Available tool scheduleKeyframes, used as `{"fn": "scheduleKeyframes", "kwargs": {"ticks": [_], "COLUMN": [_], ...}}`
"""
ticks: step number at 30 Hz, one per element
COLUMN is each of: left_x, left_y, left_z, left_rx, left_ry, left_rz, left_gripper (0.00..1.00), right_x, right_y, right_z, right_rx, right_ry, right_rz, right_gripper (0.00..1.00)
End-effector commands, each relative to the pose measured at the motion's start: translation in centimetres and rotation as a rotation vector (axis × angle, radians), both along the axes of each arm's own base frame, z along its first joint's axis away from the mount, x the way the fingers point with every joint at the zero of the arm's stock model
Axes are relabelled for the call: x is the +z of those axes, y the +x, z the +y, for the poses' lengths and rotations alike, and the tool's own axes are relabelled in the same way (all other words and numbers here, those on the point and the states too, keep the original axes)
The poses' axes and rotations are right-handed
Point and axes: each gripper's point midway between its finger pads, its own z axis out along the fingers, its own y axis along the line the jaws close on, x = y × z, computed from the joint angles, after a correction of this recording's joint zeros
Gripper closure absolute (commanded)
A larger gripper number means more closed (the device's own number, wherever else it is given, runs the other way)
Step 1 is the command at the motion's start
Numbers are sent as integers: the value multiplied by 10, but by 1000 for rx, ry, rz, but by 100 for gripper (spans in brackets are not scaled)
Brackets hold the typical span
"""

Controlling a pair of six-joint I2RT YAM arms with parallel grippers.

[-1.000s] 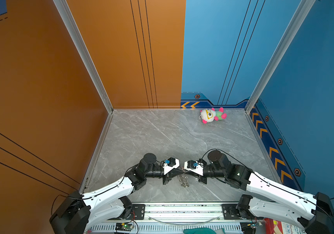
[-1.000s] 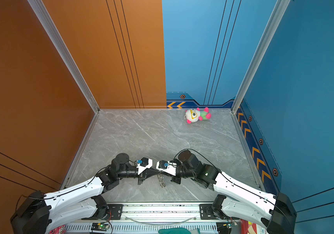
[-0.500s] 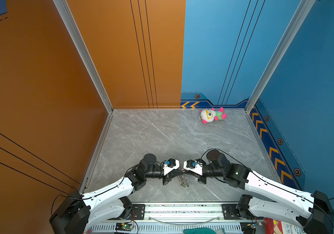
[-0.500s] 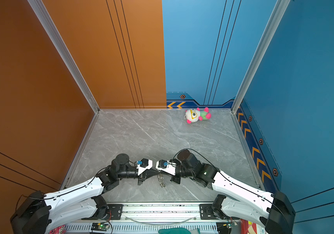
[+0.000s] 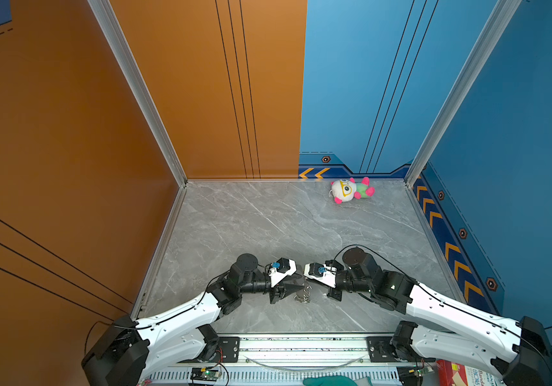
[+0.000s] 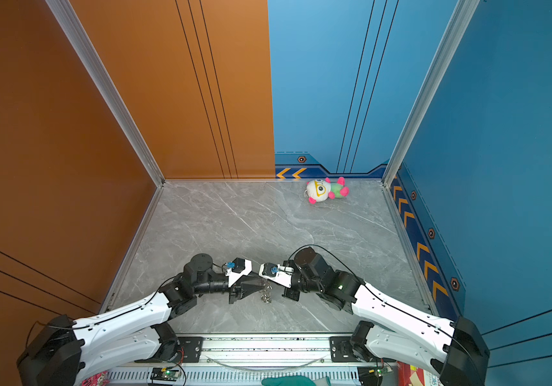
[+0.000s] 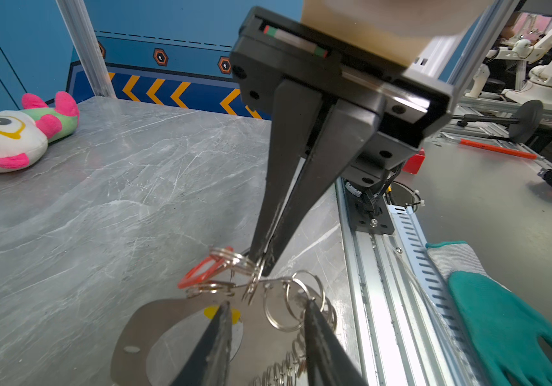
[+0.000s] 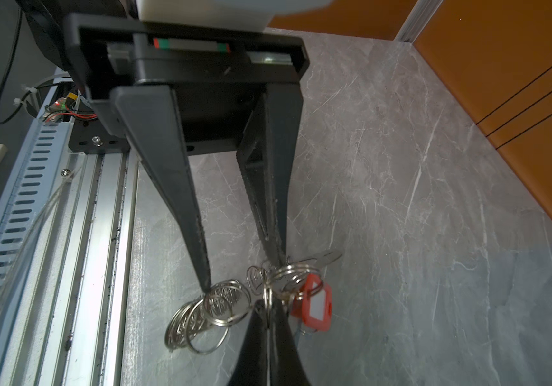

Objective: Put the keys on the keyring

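Observation:
My left gripper's fingertip is among the chain's silver rings. It should back out, turn and pinch the link at the red key tag (image 8: 297, 303).
The keyring (image 7: 124, 337) is a flat brownish-grey oval loop held up over the grey floor, with a chain of silver rings (image 8: 201, 317). In both top views the rings show as a small silver cluster (image 5: 303, 295) (image 6: 265, 295). A yellow key head (image 7: 211, 312) lies on the loop. The red key tag (image 8: 314, 309) hangs among the rings. My right gripper (image 8: 267, 305) is shut on one upright silver ring (image 7: 257, 272). My left gripper (image 7: 266, 304) faces it, open, its fingertips (image 8: 206, 287) down at the rings.
A white, green and pink plush toy (image 5: 351, 190) lies at the far right, near the back wall. An aluminium rail (image 5: 301, 346) runs along the front edge close to both grippers. A green glove (image 7: 502, 317) lies beyond the rail. Orange and blue walls enclose the floor.
My left gripper's jaws have come apart. The right gripper has closed on the ring. Both arms stay almost where they were.

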Motion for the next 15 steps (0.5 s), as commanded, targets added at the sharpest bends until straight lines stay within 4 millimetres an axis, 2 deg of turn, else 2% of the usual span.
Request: {"fn": "scheduleKeyframes", "kwargs": {"ticks": [1, 7, 11, 15], "left_x": [13, 27, 24, 14], "left_y": [11, 29, 27, 30], "left_z": [4, 26, 26, 14], "left_rx": [101, 336, 366, 379], "left_ry": [-39, -135, -123, -84], "left_rz": [53, 287, 432, 580], "left_gripper": [61, 60, 62, 65], "right_x": [-2, -10, -15, -18], "right_y": [10, 9, 13, 13], "right_z": [-7, -2, 2, 7], "right_rx": [-49, -37, -39, -29], "right_ry": [-8, -14, -24, -36], "right_rz": [-58, -97, -117, -130], "right_gripper": [100, 100, 100, 100]}}
